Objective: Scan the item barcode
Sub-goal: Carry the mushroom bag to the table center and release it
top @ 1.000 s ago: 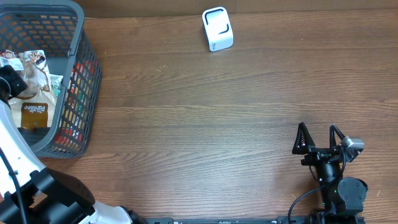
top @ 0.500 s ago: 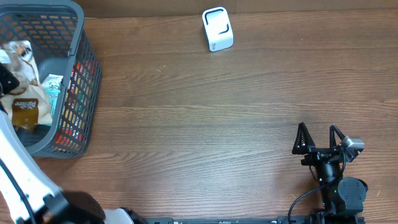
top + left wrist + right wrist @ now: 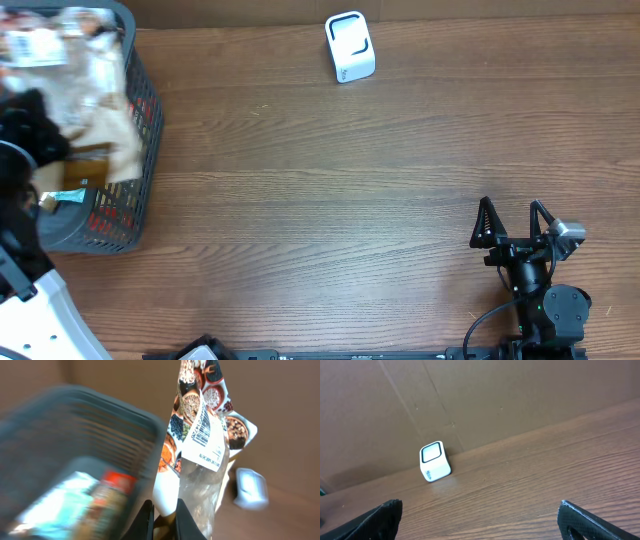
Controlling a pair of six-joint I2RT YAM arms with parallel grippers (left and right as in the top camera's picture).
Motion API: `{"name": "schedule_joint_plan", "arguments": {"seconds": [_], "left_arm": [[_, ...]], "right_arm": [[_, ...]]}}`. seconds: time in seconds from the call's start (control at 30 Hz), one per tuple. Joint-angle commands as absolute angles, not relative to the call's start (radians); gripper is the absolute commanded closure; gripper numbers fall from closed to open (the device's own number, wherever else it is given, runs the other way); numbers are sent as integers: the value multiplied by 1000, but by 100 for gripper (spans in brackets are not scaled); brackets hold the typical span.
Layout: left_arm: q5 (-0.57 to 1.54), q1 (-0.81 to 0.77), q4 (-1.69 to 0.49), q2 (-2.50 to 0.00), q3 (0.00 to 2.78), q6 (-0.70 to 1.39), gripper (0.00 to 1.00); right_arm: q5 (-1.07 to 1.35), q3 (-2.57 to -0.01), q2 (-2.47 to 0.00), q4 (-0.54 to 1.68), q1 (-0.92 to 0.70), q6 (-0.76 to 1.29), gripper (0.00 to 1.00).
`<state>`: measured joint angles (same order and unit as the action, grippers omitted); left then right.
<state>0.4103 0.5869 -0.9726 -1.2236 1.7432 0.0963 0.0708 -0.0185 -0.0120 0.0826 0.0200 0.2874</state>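
Note:
I will use my left gripper to set the snack bag, still held above the basket's wall, down on the open table (image 3: 342, 187) in front of the white scanner, where I will let it go.
The item is a snack bag (image 3: 210, 400) printed with grains and nuts, with a white barcode label (image 3: 204, 435) on the side facing the left wrist camera. My left gripper (image 3: 165, 517) is shut on the bag's lower edge. From overhead the bag (image 3: 95, 70) shows blurred, hiding part of the basket, with my left gripper (image 3: 48, 145) at its left side. The white scanner (image 3: 350, 46) stands at the table's far edge; it also appears as the scanner (image 3: 435, 461) in the right wrist view and as a blurred scanner (image 3: 252, 489) past the bag. My right gripper (image 3: 512, 222) rests open and empty at the near right.
A dark grey mesh basket (image 3: 140, 205) stands at the table's left edge, with a teal packet (image 3: 70, 195) and other packets inside. The basket's rim (image 3: 100, 405) lies just left of the held bag. A brown cardboard wall (image 3: 495, 395) backs the table behind the scanner.
My left gripper has lifted the bag up out of the basket and swung it rightward over the basket's wall. The right arm has stayed still.

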Motion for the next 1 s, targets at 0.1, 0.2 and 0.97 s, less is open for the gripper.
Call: {"name": "schedule_joint_plan", "arguments": {"seconds": [0.1, 0.2, 0.97], "left_arm": [[573, 366, -1073, -1273, 1669, 119, 96], [567, 262, -1056, -1306, 1580, 116, 96], [477, -263, -521, -1795, 1237, 520, 96]], "right_arm": [[65, -8, -5, 79, 28, 287, 0], [65, -8, -5, 79, 28, 287, 0], [65, -8, -5, 79, 28, 287, 0]]}}
